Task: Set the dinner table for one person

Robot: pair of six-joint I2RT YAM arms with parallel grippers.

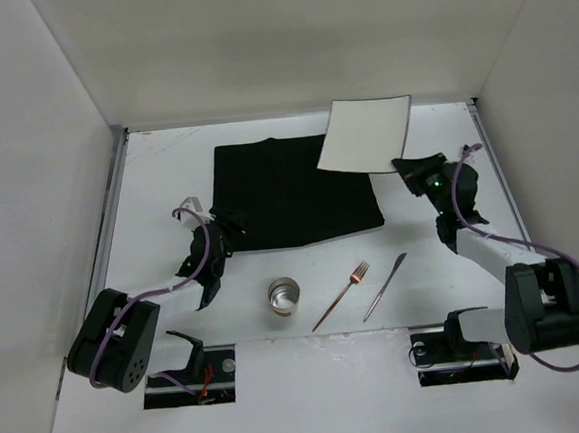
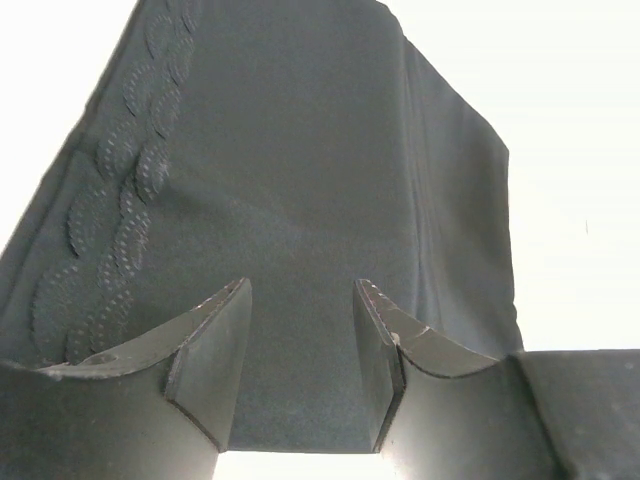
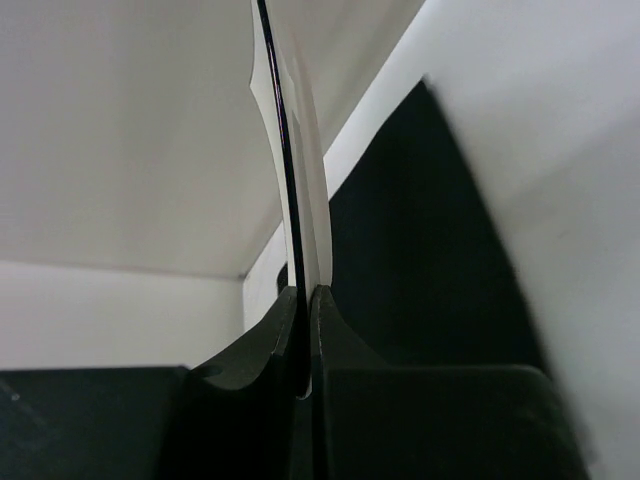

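Next, my right gripper puts the white square plate down flat on the middle of the black cloth mat (image 1: 283, 187).
The dinner table (image 1: 165, 166) is the white work surface. A black cloth mat (image 1: 293, 191) lies on it at the middle back. My right gripper (image 1: 402, 167) is shut on the near right corner of a white square plate (image 1: 365, 133) and holds it tilted above the mat's far right corner; the plate shows edge-on in the right wrist view (image 3: 297, 200). My left gripper (image 1: 232, 224) is open and empty at the mat's near left corner, with the mat (image 2: 300, 200) below its fingers (image 2: 215, 340).
A metal cup (image 1: 285, 297), a copper fork (image 1: 342, 295) and a knife (image 1: 385, 286) lie in a row near the front edge. White walls close the left, back and right sides.
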